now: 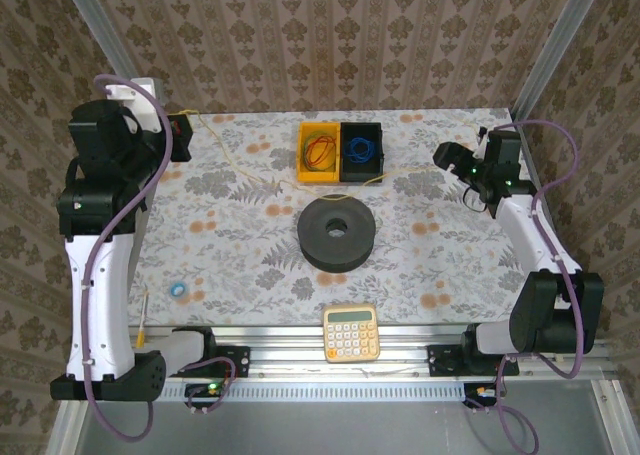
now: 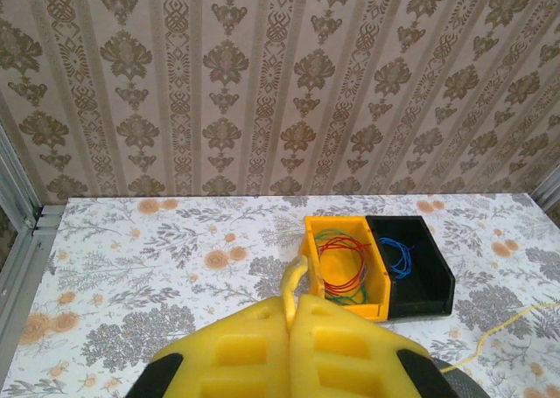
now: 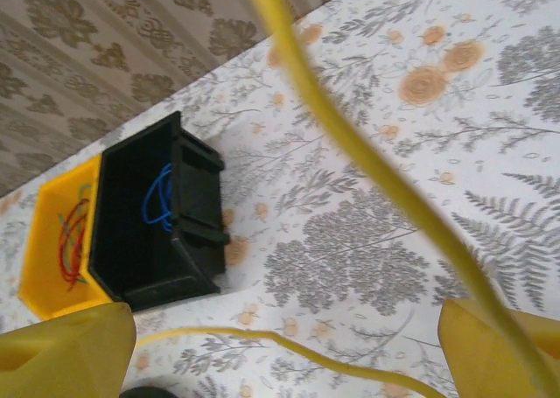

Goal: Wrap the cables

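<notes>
I see the yellow cable slanting over a finger of my open right gripper, so I will back clear of it and then grip the cable near its loose end.
The yellow cable [image 1: 262, 177] lies in a thin line across the far half of the table, from my left gripper [image 1: 181, 135] to my right gripper [image 1: 446, 158]. In the left wrist view my left gripper [image 2: 290, 317] is shut on the cable, whose end [image 2: 295, 280] sticks up from between the yellow fingers. Further cable [image 2: 509, 318] shows on the table at the right. In the right wrist view my right gripper [image 3: 289, 363] is open, its fingers [image 3: 68, 350] far apart. The cable [image 3: 350, 144] crosses close and blurred between them, and a second stretch [image 3: 280, 342] lies on the table.
A yellow bin [image 1: 305, 165] with a red-orange coil and a black bin [image 1: 378, 151] with a blue coil stand at the back centre. A black ring-shaped spool [image 1: 337, 233] sits mid-table. A calculator [image 1: 351, 332] lies at the front edge, a small blue ring [image 1: 180, 289] and a yellow stick [image 1: 143, 320] at the front left.
</notes>
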Robot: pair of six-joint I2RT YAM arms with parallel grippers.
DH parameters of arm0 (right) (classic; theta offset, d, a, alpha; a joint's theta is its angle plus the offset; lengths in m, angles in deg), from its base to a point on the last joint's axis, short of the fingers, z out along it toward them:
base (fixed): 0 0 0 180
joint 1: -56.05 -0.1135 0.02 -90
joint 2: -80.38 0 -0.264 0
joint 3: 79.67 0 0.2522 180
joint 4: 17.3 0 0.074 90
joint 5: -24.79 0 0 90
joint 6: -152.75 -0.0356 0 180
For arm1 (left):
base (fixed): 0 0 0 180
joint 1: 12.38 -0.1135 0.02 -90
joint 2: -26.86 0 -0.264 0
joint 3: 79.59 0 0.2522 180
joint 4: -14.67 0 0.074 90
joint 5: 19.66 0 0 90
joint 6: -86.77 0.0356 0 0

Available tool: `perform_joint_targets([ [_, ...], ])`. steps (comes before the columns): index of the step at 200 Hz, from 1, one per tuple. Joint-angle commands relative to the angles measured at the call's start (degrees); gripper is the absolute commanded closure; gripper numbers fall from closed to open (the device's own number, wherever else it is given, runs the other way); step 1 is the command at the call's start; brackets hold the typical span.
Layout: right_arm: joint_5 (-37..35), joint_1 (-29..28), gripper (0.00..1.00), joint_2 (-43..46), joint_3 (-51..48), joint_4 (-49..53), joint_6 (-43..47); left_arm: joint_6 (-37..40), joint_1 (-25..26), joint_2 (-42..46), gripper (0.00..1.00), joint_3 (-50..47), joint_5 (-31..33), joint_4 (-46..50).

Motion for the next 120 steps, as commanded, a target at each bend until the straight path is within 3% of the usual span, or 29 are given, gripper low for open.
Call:
perform_joint_targets([
  [1, -4.25, 0.03, 0.08, -2.04, 3.31, 5.32, 4.11, 1.16, 0.58, 0.96, 1.00, 1.62, 0.56, -0.02],
  [27, -0.96, 0.12, 0.07, -1.61, 2.98, 3.85, 5.09, 1.28, 0.66, 0.66, 1.00, 2.02, 0.89, 0.11],
  [53, 20.26, 3.82, 0.02, -1.05, -0.86, -9.50, -3.22, 1.36, 0.78, 0.39, 1.00, 2.05, 1.11, 0.23],
  [64, 25.59, 4.60, 0.01, -1.84, -0.11, -11.33, -6.08, 1.34, 0.86, 0.39, 1.00, 1.92, 1.17, 0.13],
  [120, 33.92, 4.63, 0.00, -2.30, 4.58, -7.45, -8.22, 1.28, 1.07, 0.39, 1.00, 1.18, 1.48, -0.47],
])
